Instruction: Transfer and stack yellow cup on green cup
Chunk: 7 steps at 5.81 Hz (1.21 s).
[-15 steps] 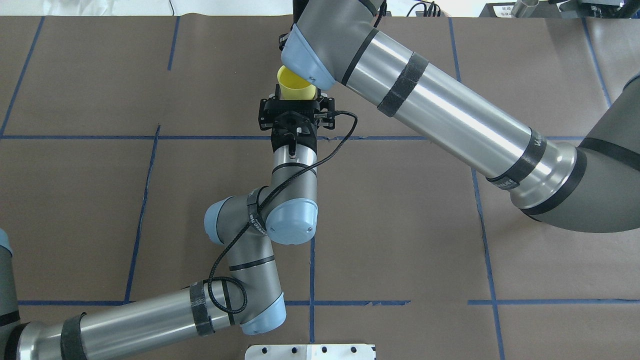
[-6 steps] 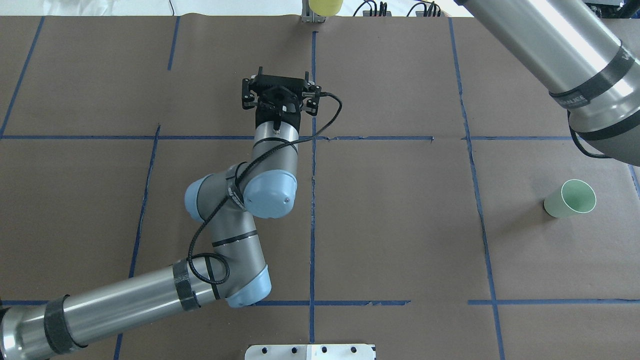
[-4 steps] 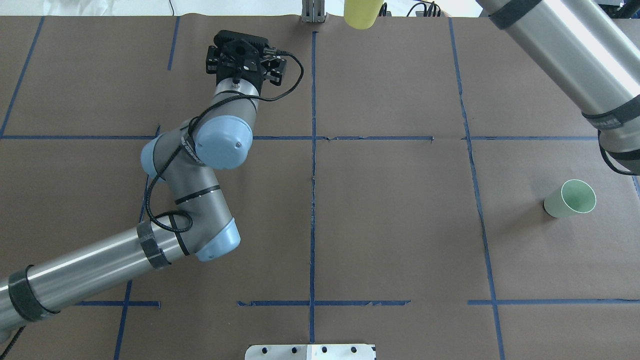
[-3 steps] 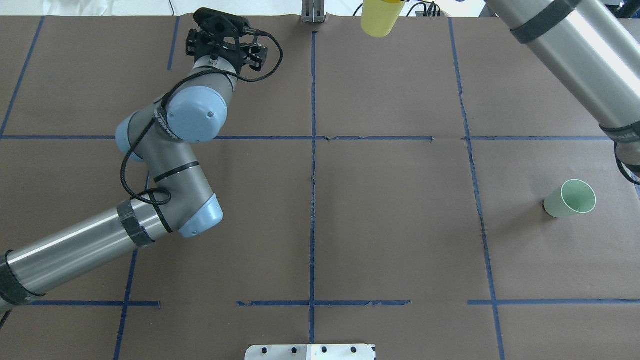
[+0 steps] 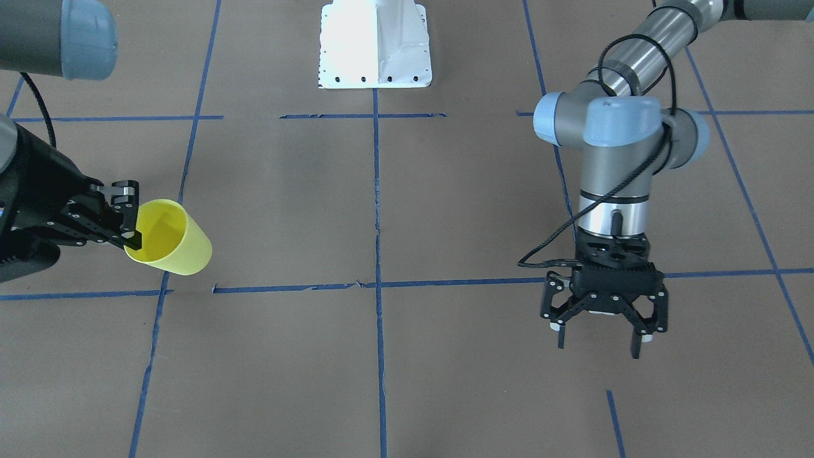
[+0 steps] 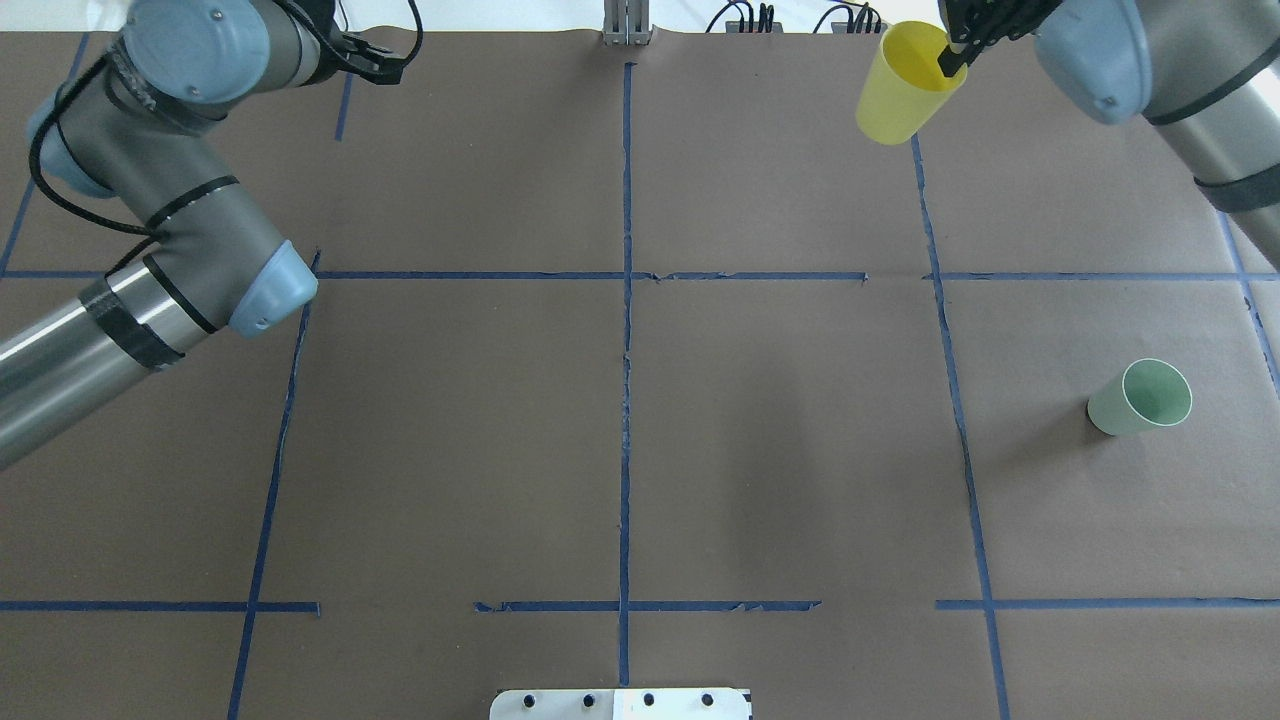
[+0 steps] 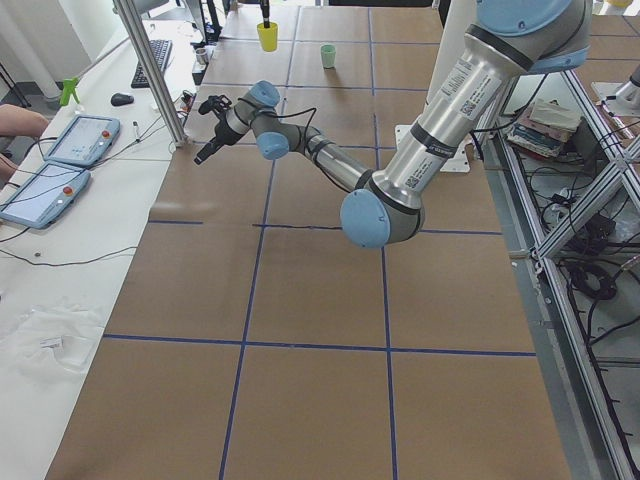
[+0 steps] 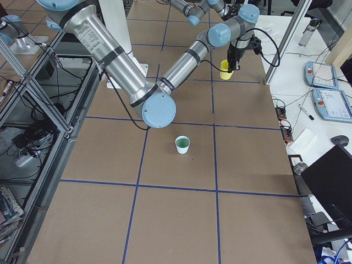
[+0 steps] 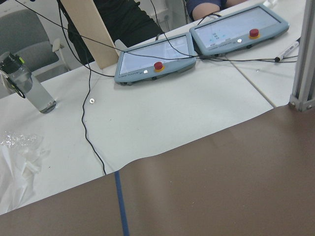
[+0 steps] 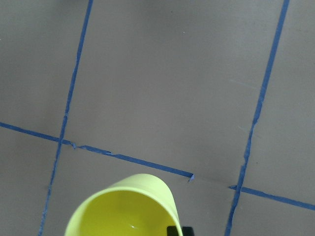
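My right gripper needs to lower the yellow cup and set it down inside the green cup [image 5: 64,190], which is between the blue tape lines.
The yellow cup [image 6: 903,88] hangs tilted above the table's far right part, pinched at its rim by my right gripper [image 6: 955,55]. It also shows in the front view [image 5: 173,240], where the right gripper [image 5: 130,219] is shut on the cup wall, and in the right wrist view [image 10: 123,209]. The green cup [image 6: 1140,398] stands upright on the table near the right edge, well nearer the robot than the yellow cup. My left gripper [image 5: 598,334] is open and empty over the table's far left part.
A white mount plate [image 6: 620,703] sits at the table's near edge. A metal post [image 6: 625,20] stands at the far edge. Beyond that edge are tablets [image 9: 152,61] and a bottle [image 9: 27,86]. Blue tape lines cross the brown table [image 6: 780,440].
The right arm has carried the yellow cup to the right along the far edge. The left arm has let go of the cup and swung away to the far left.
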{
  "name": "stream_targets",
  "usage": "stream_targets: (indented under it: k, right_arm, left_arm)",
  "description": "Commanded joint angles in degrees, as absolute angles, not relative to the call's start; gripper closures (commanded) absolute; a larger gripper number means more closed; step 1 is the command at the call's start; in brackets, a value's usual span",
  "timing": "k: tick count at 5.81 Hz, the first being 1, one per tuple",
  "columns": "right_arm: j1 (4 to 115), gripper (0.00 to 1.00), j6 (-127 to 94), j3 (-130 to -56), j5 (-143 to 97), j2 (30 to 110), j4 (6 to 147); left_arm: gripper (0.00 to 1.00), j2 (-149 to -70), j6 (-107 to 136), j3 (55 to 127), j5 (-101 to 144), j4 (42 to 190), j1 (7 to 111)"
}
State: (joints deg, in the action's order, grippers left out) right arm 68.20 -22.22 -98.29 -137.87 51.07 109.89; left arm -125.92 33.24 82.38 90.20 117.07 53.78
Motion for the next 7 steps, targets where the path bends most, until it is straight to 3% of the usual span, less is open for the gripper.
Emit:
stream_targets:
  k: [1,3,4,7]
  right_arm:
    - [70.3,1.00,-21.1,-106.1,-137.8,60.8,109.9]
    - [70.7,1.00,-19.8,-112.7,-137.6,69.0,109.6]
    - [71.3,1.00,-15.1,-114.8,-137.6,74.7,109.4]
    - [71.7,1.00,-14.6,-115.3,-136.0,92.8,93.4]
  left_arm:
    - [0.00,-125.6,29.9,83.5,101.3,105.4,57.9]
    - [0.00,-125.6,30.0,91.2,115.7,80.7,63.8]
    - [0.00,-120.7,30.0,97.1,122.4,76.6,66.9]
    - [0.00,-116.2,30.5,100.6,129.3,77.3,69.0]
